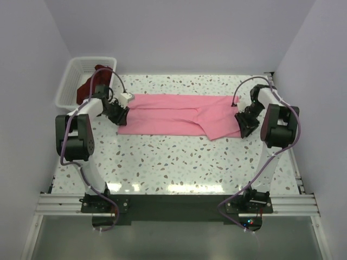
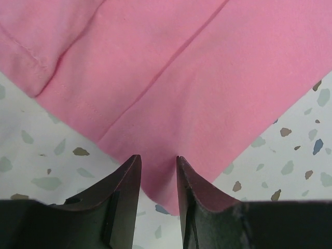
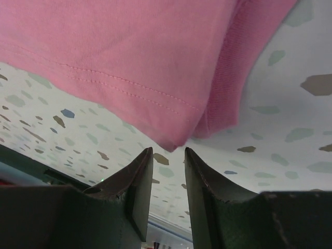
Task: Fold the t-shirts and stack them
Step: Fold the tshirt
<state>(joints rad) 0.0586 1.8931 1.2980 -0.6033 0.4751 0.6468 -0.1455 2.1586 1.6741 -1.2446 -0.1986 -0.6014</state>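
Observation:
The pink t-shirt's flap slants past the shirt's near edge; my right gripper will fold back the flap's hemmed corner (image 3: 175,139) with my left gripper.
The light pink t-shirt (image 1: 179,114) lies flat as a long folded band across the far half of the table. My left gripper (image 1: 120,115) is low at its left end. In the left wrist view the gripper (image 2: 157,158) is open, with a corner of the pink cloth (image 2: 181,78) lying between its fingers. My right gripper (image 1: 242,123) is at the shirt's right end. In the right wrist view it (image 3: 168,150) is open and empty, with a hemmed corner of the shirt (image 3: 129,52) just ahead of its tips. The dark maroon t-shirt (image 1: 85,92) sits bunched in the basket.
A white lattice basket (image 1: 70,76) stands at the far left corner, just behind the left arm. The speckled tabletop (image 1: 173,162) stretches between the shirt and the arm bases. White walls close in the back and both sides.

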